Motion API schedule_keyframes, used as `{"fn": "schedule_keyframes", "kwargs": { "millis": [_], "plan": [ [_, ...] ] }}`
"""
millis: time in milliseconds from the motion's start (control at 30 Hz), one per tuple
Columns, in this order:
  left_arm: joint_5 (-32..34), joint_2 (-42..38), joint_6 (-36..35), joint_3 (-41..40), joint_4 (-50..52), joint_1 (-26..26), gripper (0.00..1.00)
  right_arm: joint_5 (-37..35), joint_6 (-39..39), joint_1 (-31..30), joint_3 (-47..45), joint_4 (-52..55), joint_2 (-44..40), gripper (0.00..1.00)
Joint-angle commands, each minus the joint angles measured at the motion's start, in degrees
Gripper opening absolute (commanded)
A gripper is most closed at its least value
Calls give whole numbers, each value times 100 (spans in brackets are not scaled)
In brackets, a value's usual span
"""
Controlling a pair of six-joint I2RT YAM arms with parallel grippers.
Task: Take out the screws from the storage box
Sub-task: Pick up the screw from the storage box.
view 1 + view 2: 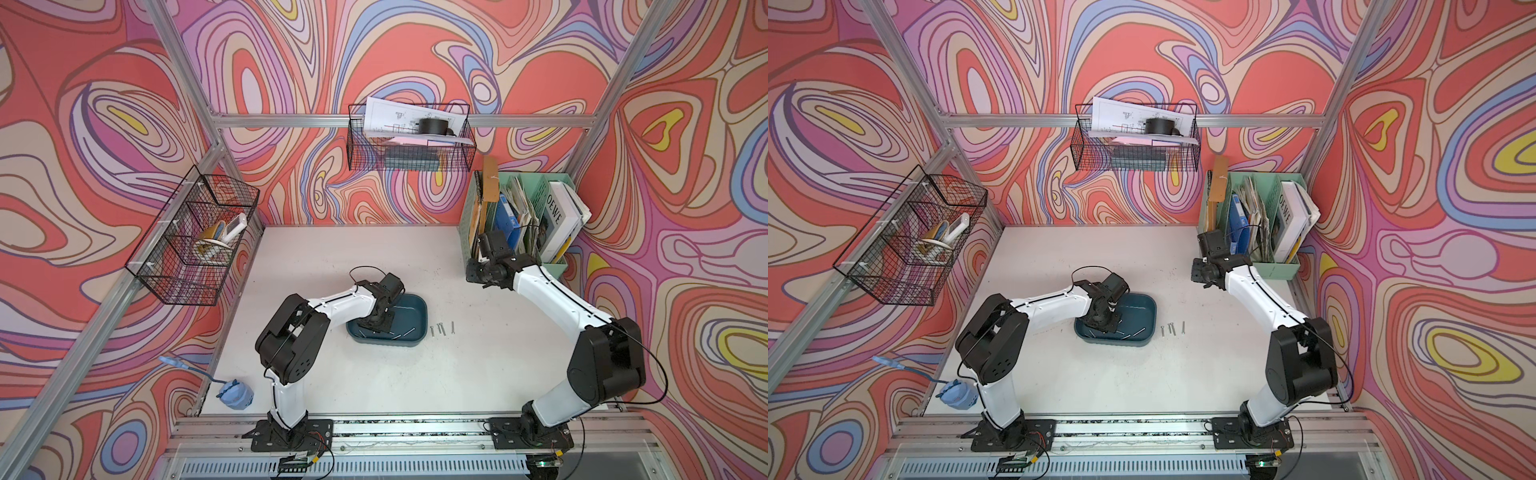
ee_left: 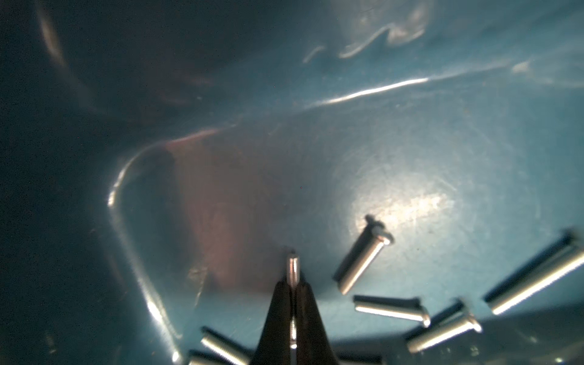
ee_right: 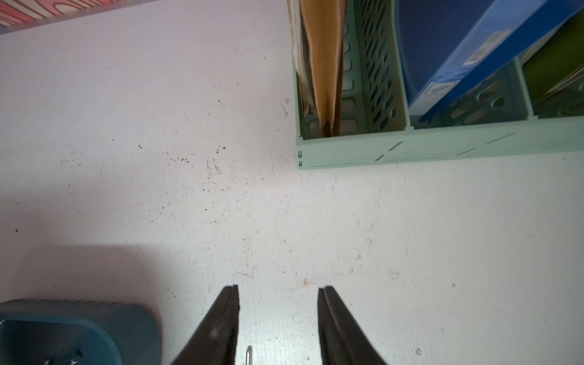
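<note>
The robot's left gripper will put the thin screw down on the table (image 1: 340,321) beside the storage box, opposite the screw row.
The storage box (image 1: 411,318) (image 1: 1142,309) is a dark teal tray at mid-table. My left gripper (image 1: 380,326) (image 1: 1106,326) reaches down into it. In the left wrist view it (image 2: 293,282) is shut on a thin screw (image 2: 293,267), whose tip pokes out past the fingertips. Several loose screws (image 2: 363,257) (image 2: 390,308) (image 2: 537,284) lie on the tray floor around it. Four screws (image 1: 441,330) (image 1: 1170,329) lie in a row on the table just right of the tray. My right gripper (image 1: 482,284) (image 3: 278,292) hangs open and empty over bare table at the back right. A screw tip (image 3: 249,355) and a tray corner (image 3: 94,316) show beneath it.
A mint green file organizer (image 1: 519,216) (image 3: 442,148) full of books and folders stands at the back right, close to my right wrist. Black wire baskets hang on the left wall (image 1: 195,241) and back wall (image 1: 409,137). A small blue object (image 1: 235,392) sits at the front left.
</note>
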State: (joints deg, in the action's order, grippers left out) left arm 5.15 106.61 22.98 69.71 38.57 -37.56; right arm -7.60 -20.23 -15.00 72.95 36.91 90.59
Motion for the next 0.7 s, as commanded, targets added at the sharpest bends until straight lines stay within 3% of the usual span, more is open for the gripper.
{"fn": "schedule_keyframes", "kwargs": {
  "millis": [0,367,667],
  "plan": [
    [250,-128,72,407,473,3,0,30,-143,41,97,110,-197,43],
    [264,-720,175,468,790,3,0,428,-427,41,209,371,-430,43],
    [161,-2450,864,-551,1312,-6,0,596,-446,40,-128,321,-776,43]
  ]
}}
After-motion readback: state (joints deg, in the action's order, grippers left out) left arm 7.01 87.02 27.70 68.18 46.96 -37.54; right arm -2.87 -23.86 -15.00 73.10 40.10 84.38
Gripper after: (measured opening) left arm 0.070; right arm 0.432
